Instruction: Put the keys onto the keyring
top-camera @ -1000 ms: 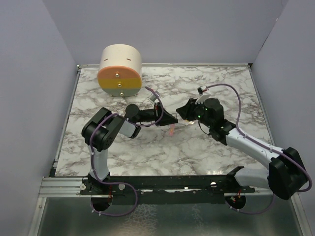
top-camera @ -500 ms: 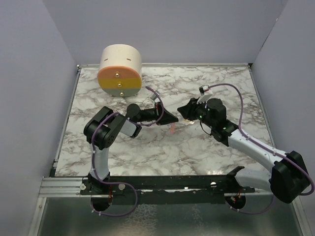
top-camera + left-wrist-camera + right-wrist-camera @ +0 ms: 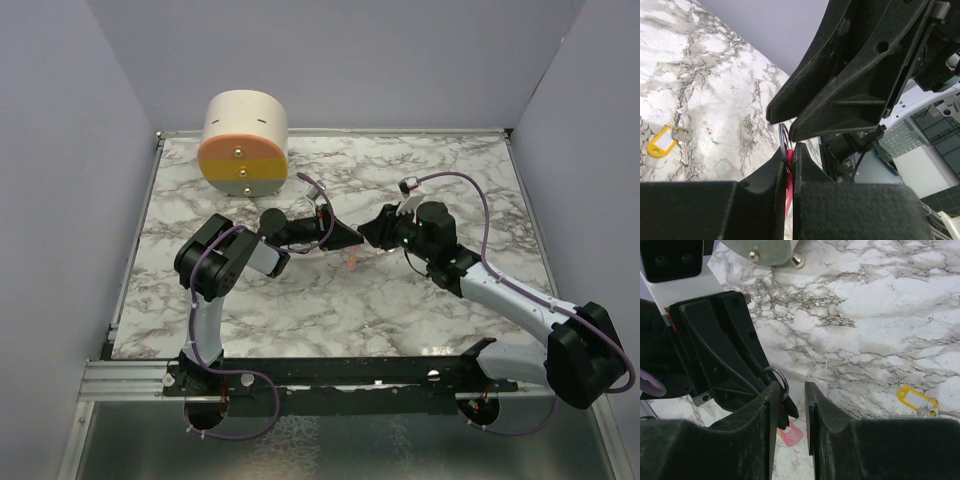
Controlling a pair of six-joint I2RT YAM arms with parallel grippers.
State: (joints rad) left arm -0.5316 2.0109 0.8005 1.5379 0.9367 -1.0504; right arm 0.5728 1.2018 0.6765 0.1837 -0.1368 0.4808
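My right gripper should pinch the ring's top (image 3: 783, 127) while my left gripper backs down the strap, because the left gripper's fingers cover the lower end of the metal ring.
My left gripper (image 3: 347, 238) is shut on the pink keyring strap (image 3: 788, 172). The strap's metal ring (image 3: 784, 139) sticks out past the fingertips, and its tail hangs below (image 3: 352, 262). My right gripper (image 3: 367, 232) is open a little and tip to tip with the left one. In the right wrist view the ring (image 3: 779, 381) sits against my right gripper's (image 3: 791, 392) left finger, with the pink tail (image 3: 793, 434) beneath. The keys, a small yellow tag (image 3: 660, 145) with a silver key (image 3: 683, 142), lie flat on the marble. They also show in the right wrist view (image 3: 910, 395). Nothing holds them.
A large cream-and-orange cylinder (image 3: 243, 146) with brass knobs stands at the back left; its lower edge shows in the right wrist view (image 3: 771, 251). Purple walls close the marble table (image 3: 300, 310) on three sides. A metal rail (image 3: 300, 375) runs along the near edge.
My right gripper has moved left until its tips meet the left gripper's tips at the ring. The left gripper has kept hold of the pink strap and shifted slightly.
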